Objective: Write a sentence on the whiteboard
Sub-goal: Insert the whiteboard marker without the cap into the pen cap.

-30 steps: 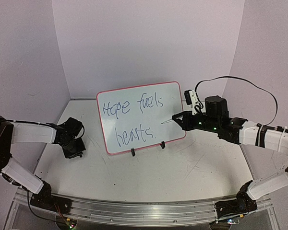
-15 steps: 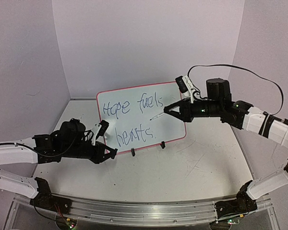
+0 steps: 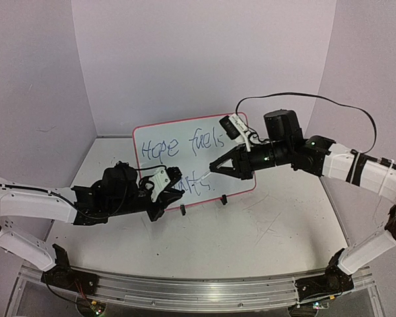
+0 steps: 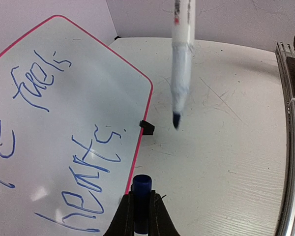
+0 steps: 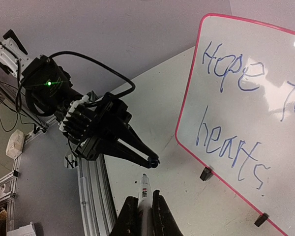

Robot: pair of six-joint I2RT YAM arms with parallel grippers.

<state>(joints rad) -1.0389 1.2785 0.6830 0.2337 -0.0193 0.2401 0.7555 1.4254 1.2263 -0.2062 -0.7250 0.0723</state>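
Once the blue cap is on, my right gripper should put the white marker down on the table (image 3: 258,222) beside the long scratch in front of the whiteboard.
The whiteboard (image 3: 185,135) stands tilted at the back middle of the table, with a red-pink rim. The sentence (image 3: 160,149) in blue reads "Hope fuels" over "hearts"; my arms hide part of "hearts" from above. It also shows in the left wrist view (image 4: 91,164) and the right wrist view (image 5: 232,147). My right gripper (image 3: 215,169) is shut on a white marker (image 5: 145,189) whose blue tip (image 4: 176,119) points at my left gripper (image 3: 179,191). That gripper is shut on the marker's blue cap (image 4: 141,189), open end up. Tip and cap are a small gap apart.
Two black clip feet (image 3: 182,211) (image 3: 224,199) hold the board's lower edge. A metal rail (image 3: 185,290) runs along the near edge of the scratched white table (image 3: 264,231). Purple walls close in the back and both sides. A black cable (image 3: 330,102) loops above the right arm.
My left arm has swung in from the far left to the board's lower front with the cap. My right arm has risen and moved left, carrying the marker tip off the board towards the cap.
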